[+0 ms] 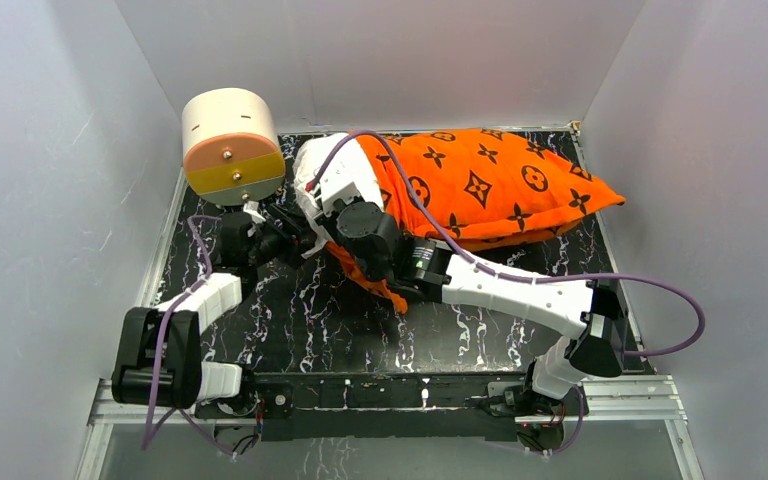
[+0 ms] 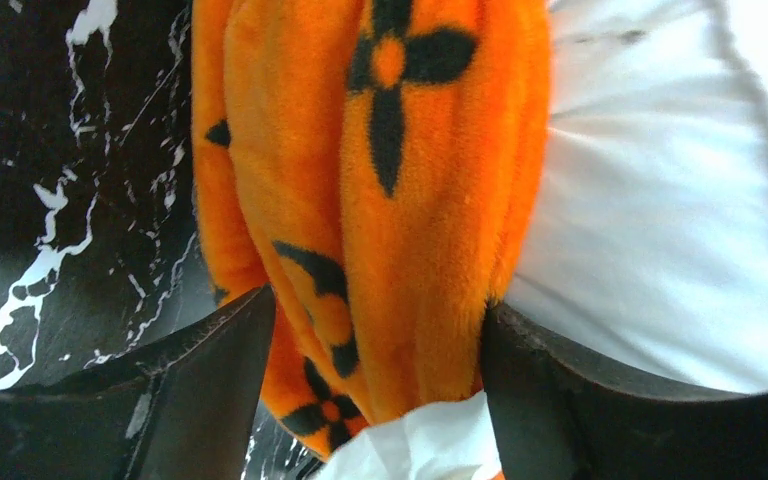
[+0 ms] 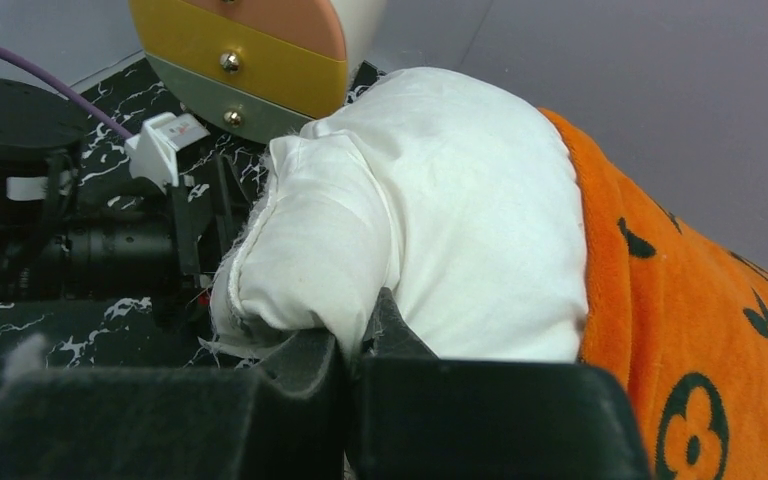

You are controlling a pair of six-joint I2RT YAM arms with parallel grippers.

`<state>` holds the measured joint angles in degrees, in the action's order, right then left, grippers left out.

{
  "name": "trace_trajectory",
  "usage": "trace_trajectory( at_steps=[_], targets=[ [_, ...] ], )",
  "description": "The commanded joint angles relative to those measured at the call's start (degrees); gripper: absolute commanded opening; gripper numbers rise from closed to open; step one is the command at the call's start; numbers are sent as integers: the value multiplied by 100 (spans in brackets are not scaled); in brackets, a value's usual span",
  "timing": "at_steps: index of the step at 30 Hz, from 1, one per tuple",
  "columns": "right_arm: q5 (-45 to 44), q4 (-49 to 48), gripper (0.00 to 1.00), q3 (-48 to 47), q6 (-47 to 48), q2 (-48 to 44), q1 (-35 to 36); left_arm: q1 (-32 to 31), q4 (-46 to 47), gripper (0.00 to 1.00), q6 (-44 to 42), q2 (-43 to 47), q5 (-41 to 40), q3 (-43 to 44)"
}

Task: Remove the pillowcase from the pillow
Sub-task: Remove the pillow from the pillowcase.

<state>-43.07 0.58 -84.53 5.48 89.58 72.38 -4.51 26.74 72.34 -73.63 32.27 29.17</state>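
Observation:
The robot's right gripper is pinching the pillow's white end, so it should open and take the orange pillowcase (image 1: 428,190) while the left gripper grips the pillow.
The orange pillowcase (image 1: 490,185) with black motifs covers most of the pillow, and the pillow's white left end (image 1: 310,165) sticks out of it. In the right wrist view, my right gripper (image 3: 360,335) is shut on a pinch of the white pillow (image 3: 430,220), with the pillowcase's edge (image 3: 660,300) just to the right. In the left wrist view, my left gripper (image 2: 375,310) stands open around a bunched fold of the pillowcase (image 2: 400,200). Its right finger (image 2: 560,400) is against the fold. A sliver of floor shows beside the left finger (image 2: 210,370).
A cream-and-orange cylinder (image 1: 232,147) stands at the back left, close to the pillow's bare end and above the left arm. The black marbled floor (image 1: 360,330) is boxed in by grey walls on three sides. The right arm (image 1: 520,285) lies across the floor in front of the pillow.

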Motion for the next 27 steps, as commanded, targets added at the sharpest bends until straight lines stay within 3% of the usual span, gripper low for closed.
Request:
trace_trajectory(
  at_steps=[1,11,16,20,24,27],
  targets=[
    [442,-1499,0,-1092,-343,-189,144,-387,-440,67,-249,-501,-216,-58],
    [605,-1903,0,-1412,-115,-73,309,-880,679,63,69,-2090,-331,-341],
    [414,-2056,0,-1305,69,-101,379,-1267,841,70,47,-2343,-461,-176],
    [-58,-2220,0,-1107,443,-150,380,-1276,540,79,-40,-1637,-739,-434],
    [-468,-2272,0,-627,664,-296,365,-1153,-1236,93,-650,-220,-1487,-249],
    [-603,-2197,0,-131,434,-486,356,-799,-2051,98,-904,602,-1584,-213]
  ],
)
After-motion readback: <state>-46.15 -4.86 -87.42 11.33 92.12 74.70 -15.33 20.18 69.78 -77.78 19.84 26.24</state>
